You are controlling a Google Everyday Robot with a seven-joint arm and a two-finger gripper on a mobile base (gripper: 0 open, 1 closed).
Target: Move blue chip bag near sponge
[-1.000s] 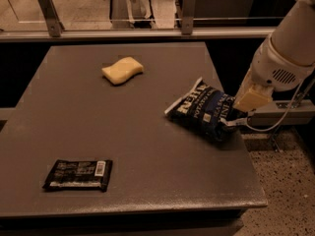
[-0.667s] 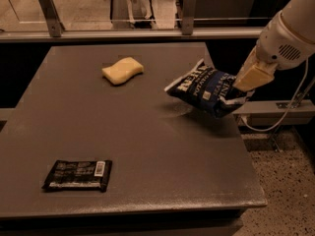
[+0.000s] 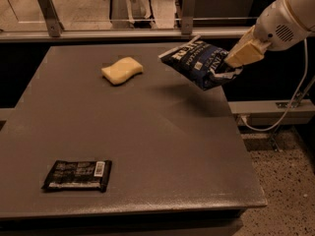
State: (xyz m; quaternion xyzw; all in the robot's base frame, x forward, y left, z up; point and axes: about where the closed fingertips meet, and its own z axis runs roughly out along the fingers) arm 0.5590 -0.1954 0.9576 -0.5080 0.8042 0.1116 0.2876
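Next, my gripper lets go of the blue chip bag on the table (image 3: 167, 60) beside the yellow sponge, toward the back rail.
The blue chip bag (image 3: 199, 63) hangs in the air above the table's back right part, tilted, with its white lettering facing up. My gripper (image 3: 235, 59) is shut on the bag's right end, and the white arm reaches in from the upper right. The pale yellow sponge (image 3: 122, 70) lies flat on the table to the left of the bag, well apart from it. The bag casts a shadow on the table below it.
A flat black wrapper with a barcode (image 3: 78, 175) lies near the front left of the grey table (image 3: 147, 146). A rail with metal posts (image 3: 48, 11) runs along the back. The table's right edge drops to a speckled floor (image 3: 285, 191), with a cable (image 3: 295, 102) there.
The gripper has lifted the chip bag off the table and carried it up and toward the back. The sponge and the black wrapper have not moved.
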